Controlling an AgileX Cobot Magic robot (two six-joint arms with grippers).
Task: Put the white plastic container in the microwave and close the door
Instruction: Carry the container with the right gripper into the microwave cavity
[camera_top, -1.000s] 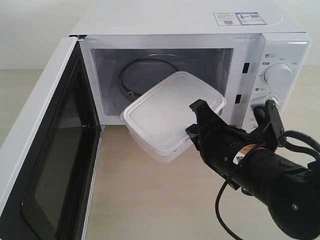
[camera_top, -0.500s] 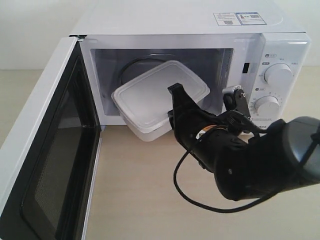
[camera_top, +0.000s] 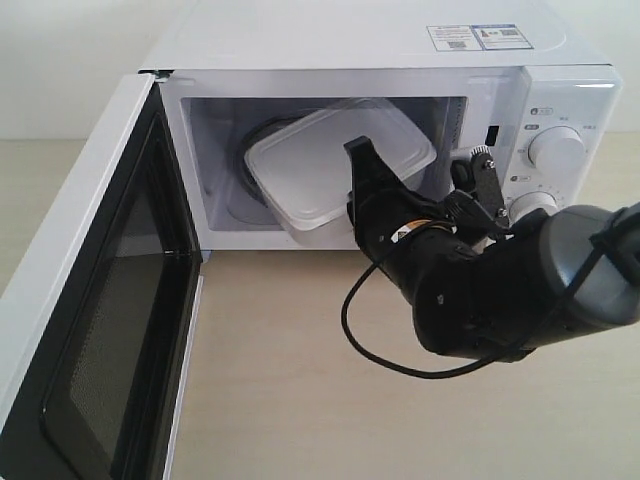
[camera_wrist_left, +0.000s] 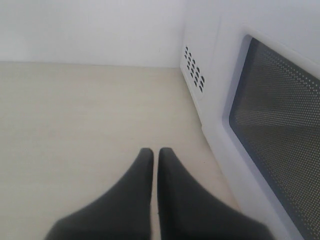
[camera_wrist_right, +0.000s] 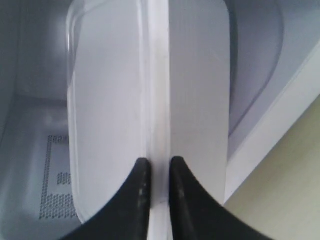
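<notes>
My right gripper needs to set the white plastic container down flat on the turntable inside the microwave (camera_top: 315, 172).
The white plastic container (camera_top: 325, 165) hangs tilted in the mouth of the microwave (camera_top: 380, 70), partly inside the cavity above the turntable. My right gripper (camera_top: 358, 195) is shut on the rim of the white plastic container (camera_wrist_right: 150, 90), one black finger on each side of the lid edge. The door (camera_top: 90, 300) stands wide open at the left, black inner face showing. My left gripper (camera_wrist_left: 155, 152) is shut with nothing in it, just outside the door (camera_wrist_left: 270, 115), above the tabletop. It does not show in the exterior view.
The pale wooden table (camera_top: 300, 380) stretches in front of the microwave. Two round dials (camera_top: 555, 150) sit on the right panel, close to my right arm. The side wall with vent holes (camera_wrist_left: 194, 75) shows beside the left gripper.
My right gripper has carried the container up and back from in front of the opening into the mouth of the cavity. The door has not moved.
</notes>
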